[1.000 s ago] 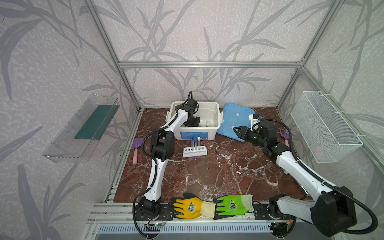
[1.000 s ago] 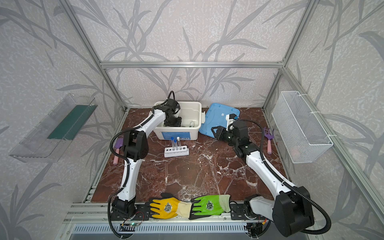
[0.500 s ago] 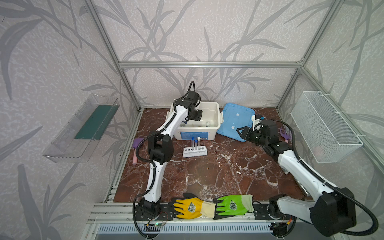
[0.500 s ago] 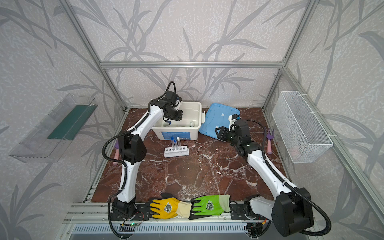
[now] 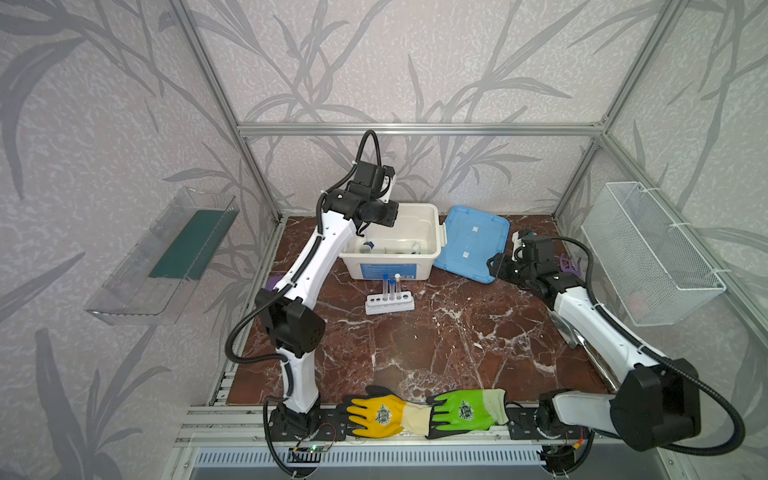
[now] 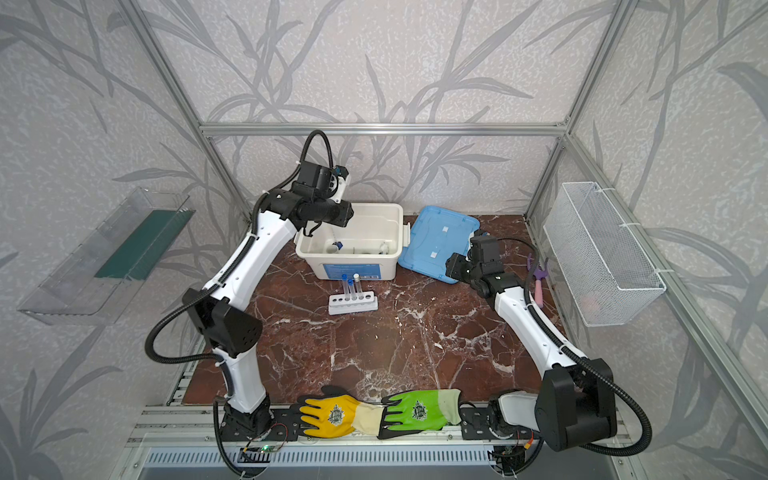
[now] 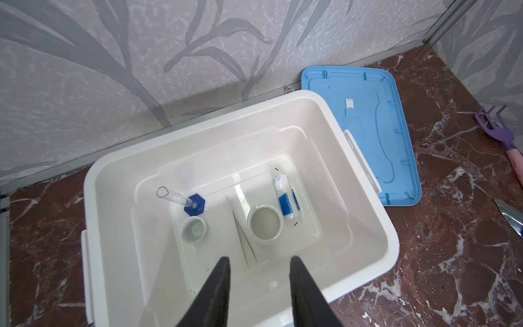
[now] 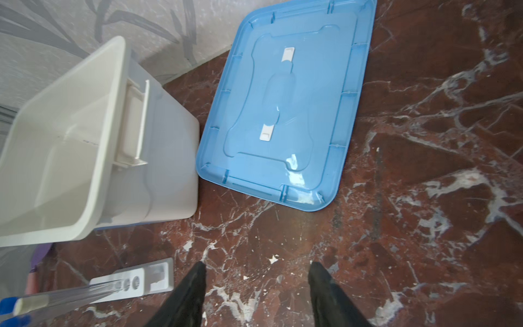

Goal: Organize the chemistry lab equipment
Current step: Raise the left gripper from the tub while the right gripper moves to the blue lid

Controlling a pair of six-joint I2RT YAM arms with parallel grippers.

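The robot's right gripper needs to next go to the blue lid's long edge [image 5: 501,252] [image 8: 351,129], on the side away from the white bin, and close there.
A white bin [image 5: 430,249] at the back holds a blue-based clear vessel [image 7: 181,199], two white dishes [image 7: 194,229] [image 7: 265,225], thin tweezers [image 7: 243,237] and a blue-labelled vial [image 7: 284,199]. My left gripper [image 7: 257,263] hangs above the bin's inside, open and empty. In front of the bin stands the white rack [image 5: 389,302] with three capped test tubes [image 5: 392,286]. My right gripper [image 8: 256,267] is open and empty over the marble floor. It is just short of the near edge of the blue lid [image 8: 285,113], with the rack [image 8: 135,280] off to its side.
The blue lid [image 5: 471,243] lies flat right of the bin. A purple rake [image 5: 569,262] lies by the right wall and a shiny metal tool [image 5: 573,332] beside my right arm. Yellow [image 5: 376,415] and green [image 5: 465,409] gloves sit at the front edge. A wire basket [image 5: 648,253] hangs on the right wall.
My left gripper has risen out of the bin and now hangs above it. My right gripper has drawn back a little from the lid and closed somewhat.
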